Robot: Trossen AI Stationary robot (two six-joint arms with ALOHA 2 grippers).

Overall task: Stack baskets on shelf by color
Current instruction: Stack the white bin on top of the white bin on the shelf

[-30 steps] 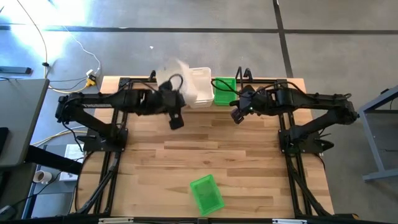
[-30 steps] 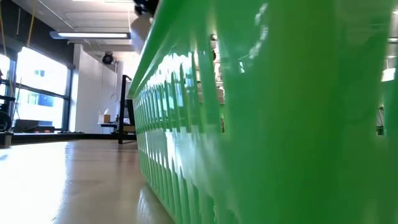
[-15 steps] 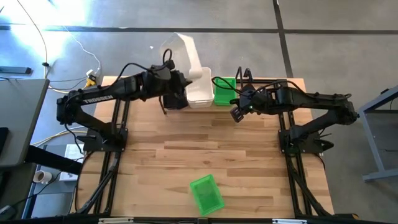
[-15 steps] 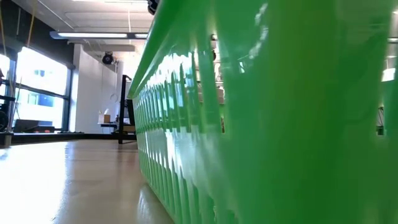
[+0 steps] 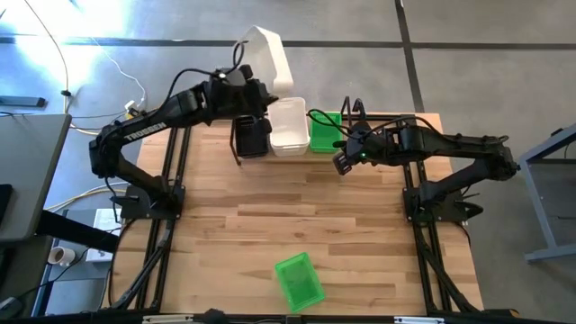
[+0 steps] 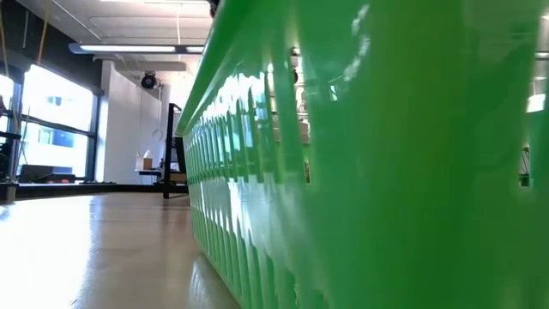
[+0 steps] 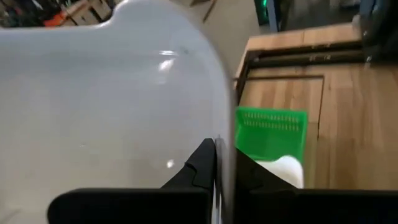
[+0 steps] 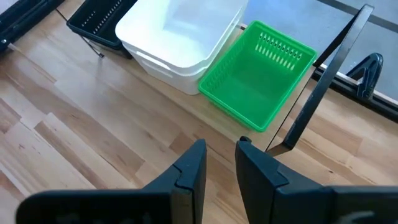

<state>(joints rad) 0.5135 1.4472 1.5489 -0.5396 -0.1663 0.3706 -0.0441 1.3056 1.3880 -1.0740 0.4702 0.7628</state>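
Note:
The robot's left gripper needs to release the white basket inside the other white basket (image 5: 286,123) (image 7: 283,170) between the black basket and the green basket.
My left gripper (image 5: 255,90) is shut on a white basket (image 5: 264,56), held up tilted above the table's far edge. Below it, the shelf (image 8: 323,81) carries a black basket (image 5: 252,137), two nested white baskets (image 8: 180,43) and a green basket (image 8: 258,74) side by side. My right gripper (image 8: 219,165) hovers open in front of the green basket, with nothing between its fingers. Another green basket (image 5: 299,279) rests on its bottom near the table's front edge and fills the low view (image 6: 343,172). My left gripper pinches one wall of the white basket at its rim (image 7: 225,134) between its two fingers, one finger on each face of the wall. The basket is lifted clear of the shelf and table and stands tilted, rising beyond the fingers.
Bare wooden tabletop (image 5: 297,207) lies between the shelf and the near green basket. The shelf's looped black rods (image 5: 353,108) stand up next to the green basket. Both arms' bases stand at the table's left and right edges.
My left gripper has swung toward the table's far edge and risen, carrying the white basket. The basket has gone from just over the shelf's left end to high above the far edge, and the black basket below it now shows.

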